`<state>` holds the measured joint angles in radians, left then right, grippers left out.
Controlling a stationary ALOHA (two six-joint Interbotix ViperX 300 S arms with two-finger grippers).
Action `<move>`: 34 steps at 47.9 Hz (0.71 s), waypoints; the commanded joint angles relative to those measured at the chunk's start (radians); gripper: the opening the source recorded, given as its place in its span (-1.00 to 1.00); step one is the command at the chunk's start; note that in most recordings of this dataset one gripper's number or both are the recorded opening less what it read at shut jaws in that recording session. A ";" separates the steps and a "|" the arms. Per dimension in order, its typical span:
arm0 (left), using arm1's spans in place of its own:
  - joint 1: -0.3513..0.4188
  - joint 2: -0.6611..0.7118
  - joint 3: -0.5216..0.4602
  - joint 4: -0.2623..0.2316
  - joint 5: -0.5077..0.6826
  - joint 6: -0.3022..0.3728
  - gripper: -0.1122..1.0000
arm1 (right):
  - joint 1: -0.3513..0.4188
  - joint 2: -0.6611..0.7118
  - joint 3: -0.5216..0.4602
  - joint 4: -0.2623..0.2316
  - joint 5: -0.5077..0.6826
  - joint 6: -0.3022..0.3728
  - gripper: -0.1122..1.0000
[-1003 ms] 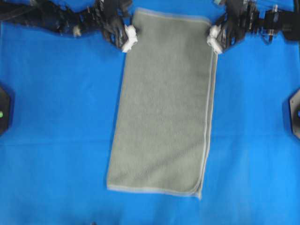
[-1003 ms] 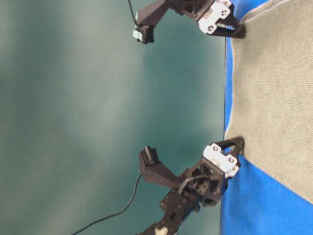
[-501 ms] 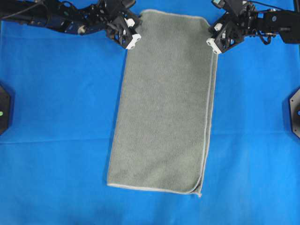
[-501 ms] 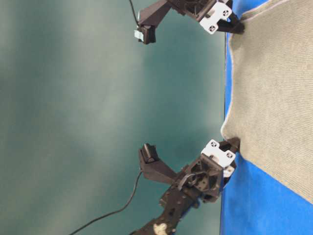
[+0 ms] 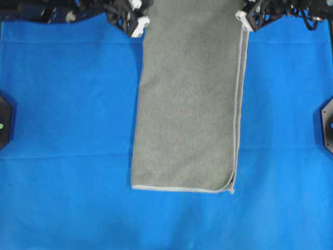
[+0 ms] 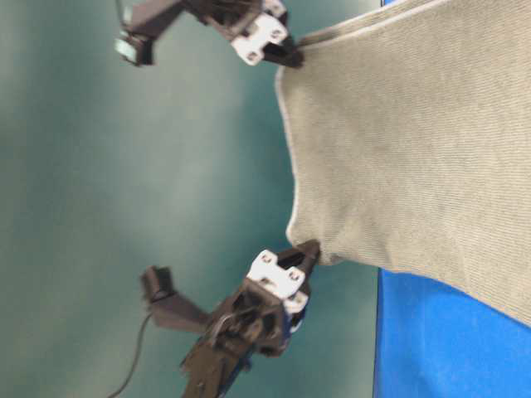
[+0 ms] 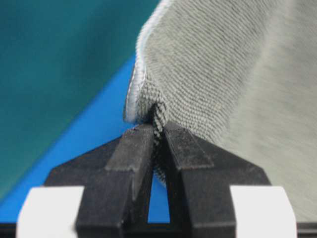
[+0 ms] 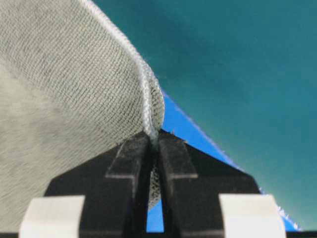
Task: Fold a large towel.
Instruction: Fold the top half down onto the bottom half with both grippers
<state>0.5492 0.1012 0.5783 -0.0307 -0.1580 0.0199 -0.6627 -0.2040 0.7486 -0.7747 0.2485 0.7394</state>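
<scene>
I need to let go of the towel's far corner with my left gripper on the near hem, at the towel's corner [image 5: 133,184] on that gripper's side.
The grey-green towel [image 5: 187,104] lies folded in a long strip down the middle of the blue sheet, its near hem [image 5: 182,189] flat and straight. Its far end is raised off the table. My left gripper [image 5: 141,22] is shut on the far left corner; the left wrist view shows cloth pinched between the black fingertips [image 7: 157,126]. My right gripper [image 5: 244,15] is shut on the far right corner, hem clamped in the jaws [image 8: 151,135]. From table level the towel [image 6: 415,149] hangs stretched between the left gripper [image 6: 309,249] and the right gripper [image 6: 292,56].
A bright blue sheet [image 5: 62,130] covers the table. Black mounts sit at its left edge [image 5: 4,122] and right edge [image 5: 328,125]. Both arms reach in along the far edge. A teal wall [image 6: 124,166] stands behind.
Both grippers have shut on the towel's far corners and lifted them up and back. The towel's near hem has slid away from the table's front edge.
</scene>
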 commanded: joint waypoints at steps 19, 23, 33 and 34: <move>-0.436 -0.324 0.308 -0.003 -0.061 -0.003 -0.73 | 0.555 -0.368 0.192 0.133 0.212 0.014 -0.73; -0.549 -0.314 0.328 -0.005 -0.084 -0.012 -0.73 | 0.650 -0.364 0.198 0.184 0.222 0.014 -0.73; -0.684 -0.213 0.344 -0.012 -0.084 -0.031 -0.73 | 0.790 -0.216 0.190 0.298 0.212 0.026 -0.73; -0.690 -0.201 0.342 -0.012 -0.084 -0.035 -0.73 | 0.804 -0.189 0.187 0.308 0.202 0.034 -0.73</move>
<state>-0.1074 -0.1212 0.9219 -0.0430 -0.2454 -0.0092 0.1074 -0.4464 0.9495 -0.4970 0.4556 0.7639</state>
